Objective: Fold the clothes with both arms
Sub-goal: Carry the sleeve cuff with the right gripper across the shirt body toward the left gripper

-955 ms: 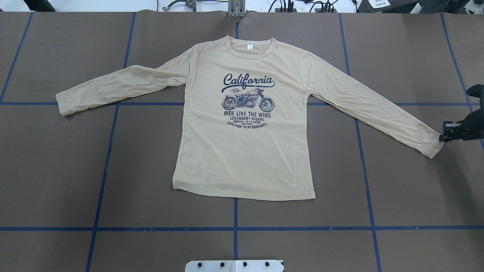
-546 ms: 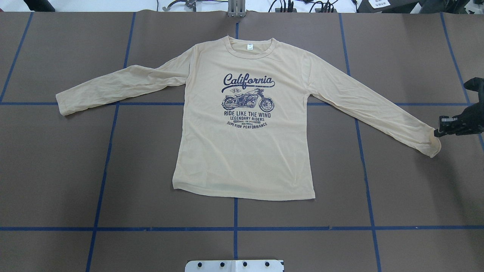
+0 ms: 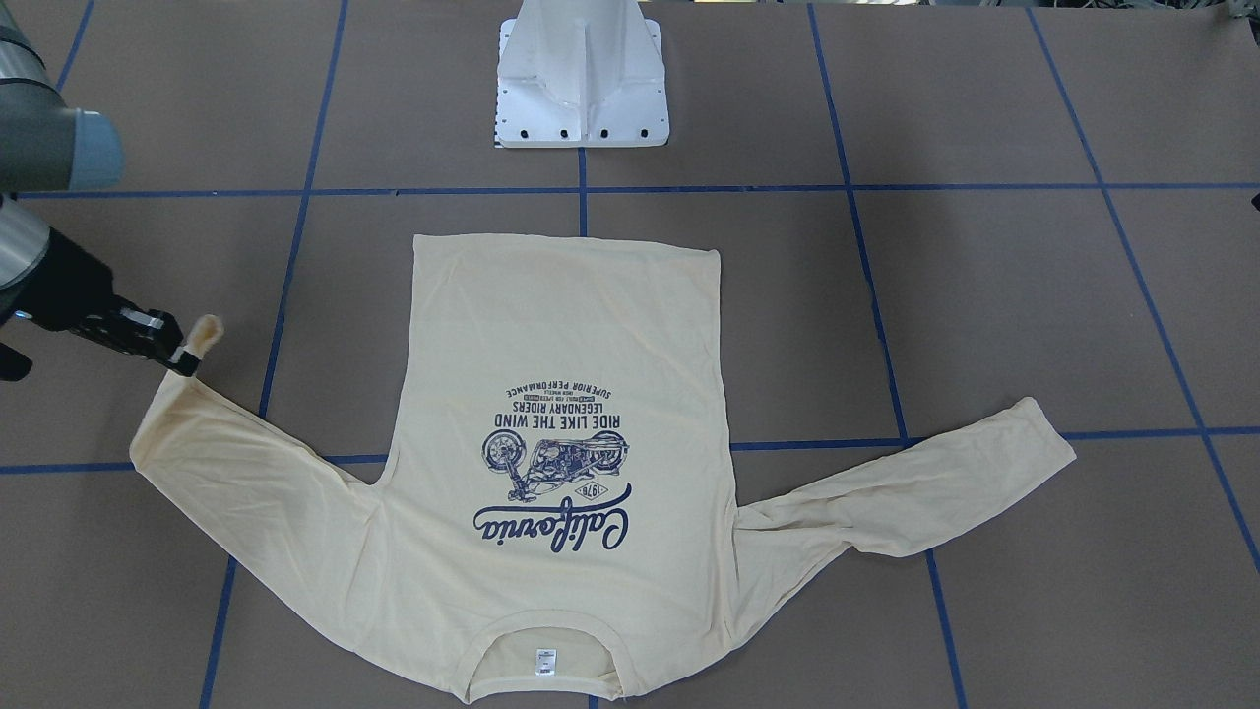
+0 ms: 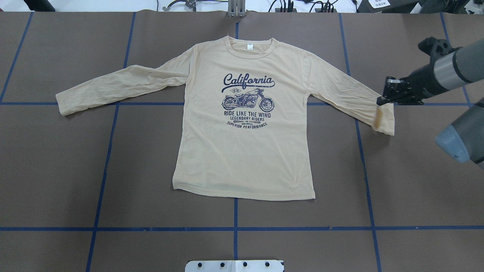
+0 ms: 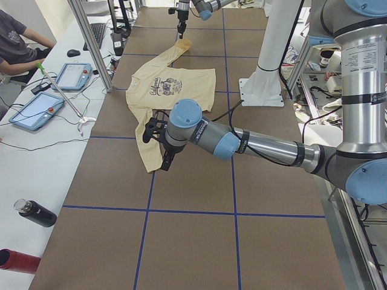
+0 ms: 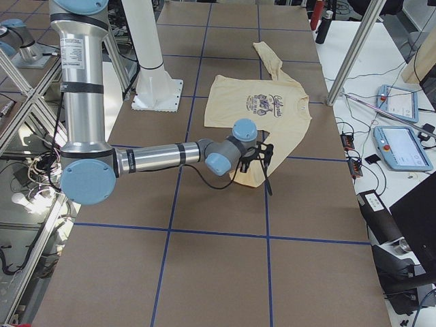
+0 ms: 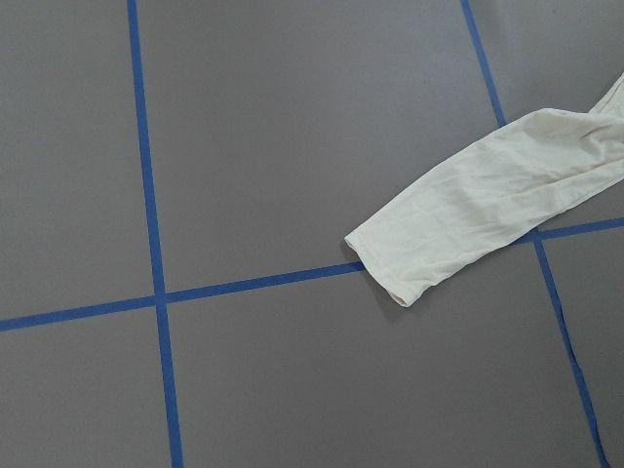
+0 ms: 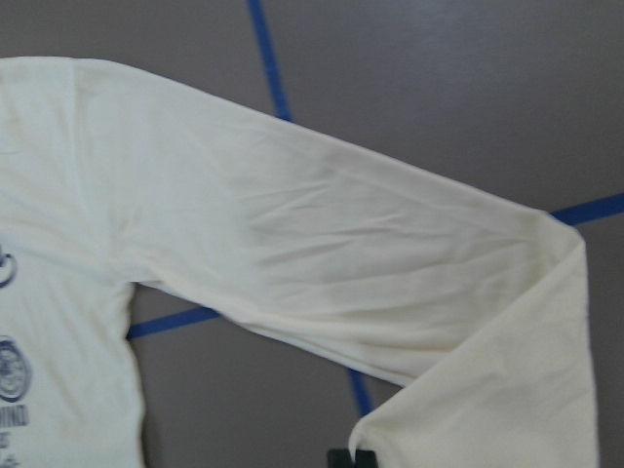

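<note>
I need to release the cuff, now held raised above the table, on the blue line, just off the shirt's side (image 3: pixel 763 453) by the other sleeve, with my right gripper.
The pale yellow long-sleeved shirt (image 4: pixel 242 151) lies flat and face up, its collar toward the far edge. My right gripper (image 4: pixel 379 102) is shut on the cuff of the right sleeve (image 4: pixel 340 94) and holds it above the table, so the sleeve's end (image 4: pixel 385 122) doubles back and hangs. From the front, the same gripper (image 3: pixel 184 364) pinches the raised cuff (image 3: pixel 205 333). The left sleeve (image 4: pixel 113 85) lies stretched out, its cuff (image 7: pixel 419 253) flat on a blue line. My left gripper (image 5: pixel 164 162) hovers high near that cuff; I cannot tell whether it is open.
Blue tape lines cross the brown table. The white pedestal base (image 3: pixel 583 89) stands behind the shirt's hem. My right arm's elbow (image 4: pixel 459 139) juts in at the right edge. A person (image 5: pixel 15 42) sits at a side table with tablets and bottles (image 5: pixel 36 212).
My right gripper has lifted the right cuff and carried it inward toward the shirt's body and farther back. The sleeve's end now folds over. The rest of the shirt has not moved.
</note>
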